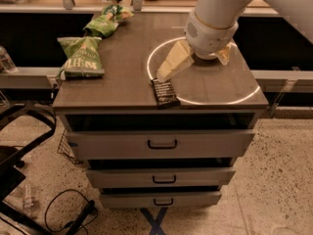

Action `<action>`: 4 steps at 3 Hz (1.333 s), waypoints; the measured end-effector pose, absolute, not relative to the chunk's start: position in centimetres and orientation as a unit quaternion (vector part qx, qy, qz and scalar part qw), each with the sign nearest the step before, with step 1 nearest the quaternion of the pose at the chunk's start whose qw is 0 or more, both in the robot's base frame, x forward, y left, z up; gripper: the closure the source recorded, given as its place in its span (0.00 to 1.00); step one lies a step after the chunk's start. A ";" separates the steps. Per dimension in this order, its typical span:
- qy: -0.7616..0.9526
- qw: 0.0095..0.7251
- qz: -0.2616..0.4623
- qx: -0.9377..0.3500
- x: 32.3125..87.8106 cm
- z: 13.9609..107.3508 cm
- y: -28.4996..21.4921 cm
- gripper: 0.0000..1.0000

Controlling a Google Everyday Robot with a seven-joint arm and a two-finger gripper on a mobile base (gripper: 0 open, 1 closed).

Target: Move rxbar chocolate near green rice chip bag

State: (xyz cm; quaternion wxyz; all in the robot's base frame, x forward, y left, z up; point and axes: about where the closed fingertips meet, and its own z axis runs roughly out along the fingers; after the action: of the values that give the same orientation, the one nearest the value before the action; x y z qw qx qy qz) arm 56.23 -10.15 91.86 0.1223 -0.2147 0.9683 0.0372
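Next, I grip the rxbar chocolate's far end [162,85], away from the cabinet's front edge.
The rxbar chocolate [165,93], a flat dark bar with pale lettering, lies near the front edge of the cabinet top. My gripper [193,68] hangs just behind and above it, open and empty. Its pale left finger [171,65] points down with the tip almost over the bar's far end; the other finger [224,54] shows to the right of the wrist. The green rice chip bag [106,21], light green and narrow, lies at the back left of the top, far from the bar.
A broader, darker green bag [80,57] lies at the left edge of the wooden cabinet top [127,72]. A bright ring of light [244,98] marks the top. Three drawers are below. A counter runs behind; a black chair frame and cables are on the floor at the left.
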 end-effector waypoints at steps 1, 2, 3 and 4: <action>0.988 0.056 -0.012 -0.147 57.7 89.9 -10.0 0.00; 0.996 0.011 -0.046 -0.075 60.1 87.1 -9.0 0.00; 0.998 -0.004 -0.048 -0.045 60.4 85.9 -8.3 0.00; 0.999 -0.008 -0.028 -0.018 59.8 84.6 -6.9 0.00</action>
State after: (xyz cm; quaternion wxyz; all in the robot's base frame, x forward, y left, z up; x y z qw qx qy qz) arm 59.84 -6.87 84.64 -0.0078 -0.0180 0.9994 -0.0278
